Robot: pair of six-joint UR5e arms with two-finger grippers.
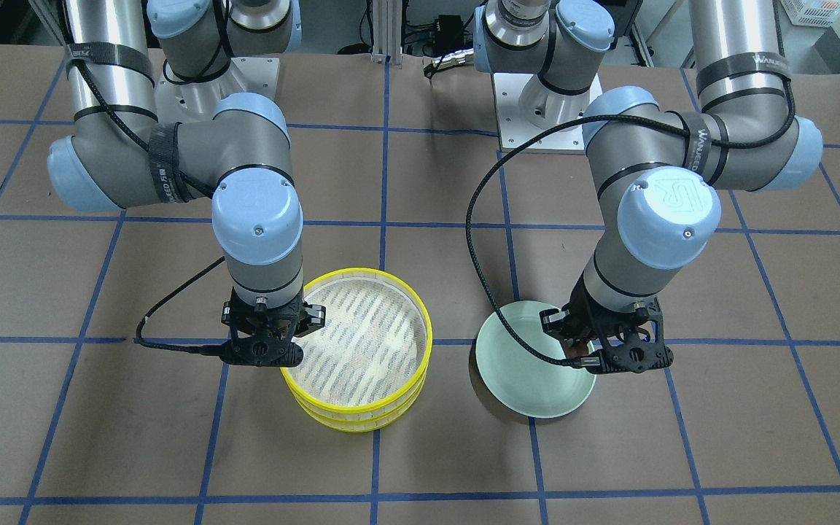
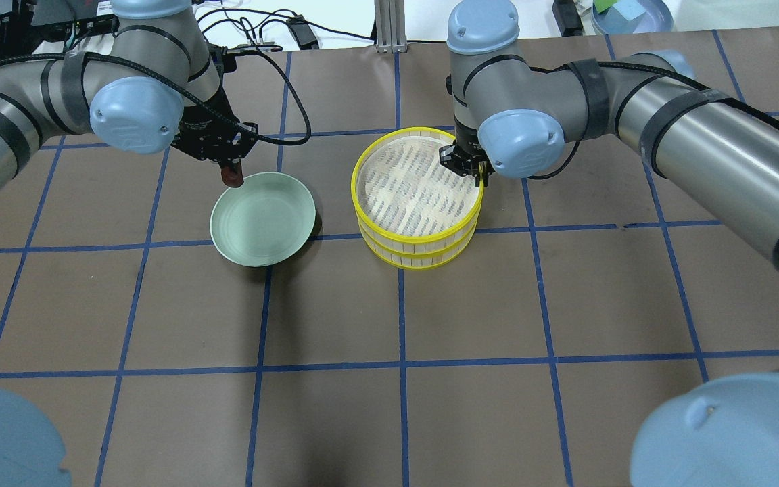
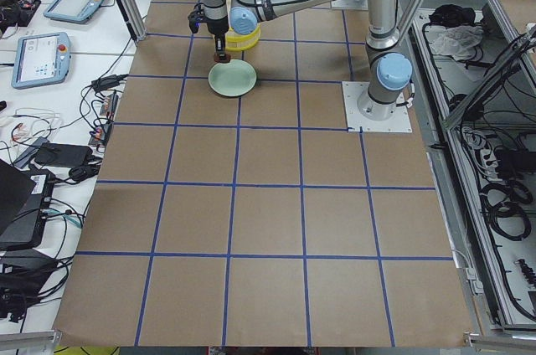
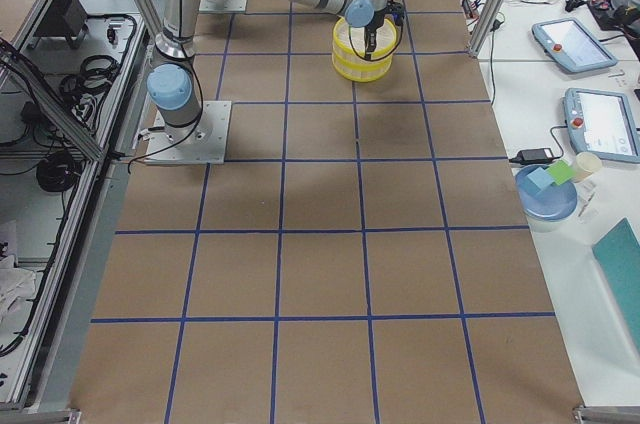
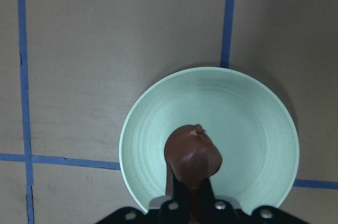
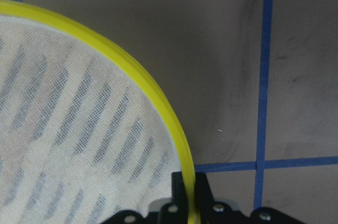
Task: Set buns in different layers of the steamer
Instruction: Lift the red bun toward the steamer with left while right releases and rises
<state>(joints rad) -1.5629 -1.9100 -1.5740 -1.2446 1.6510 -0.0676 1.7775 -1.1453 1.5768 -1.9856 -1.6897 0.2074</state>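
The dark reddish-brown bun will go on the steamer's mesh bottom, toward the steamer's rim (image 1: 346, 305) on the robot's side, and there my left gripper will release it.
My left gripper (image 2: 230, 173) is shut on the dark reddish-brown bun (image 2: 231, 178) and holds it well above the pale green plate (image 2: 261, 220). The left wrist view shows the bun (image 5: 193, 154) between the fingers over the bare plate (image 5: 253, 123). My right gripper (image 2: 479, 177) is shut on the yellow rim of the steamer's top tray (image 2: 416, 254). The right wrist view shows the rim (image 6: 158, 97) pinched between the jaws. The steamer stack (image 1: 354, 419) shows a bare mesh floor on top. The pale cream bun is not clearly in view.
Brown table cover with a blue tape grid all round. A black cable loops from the left wrist over the plate (image 1: 529, 375). The arm bases stand at the table's robot side. Tablets and a blue dish (image 4: 545, 194) lie off the table.
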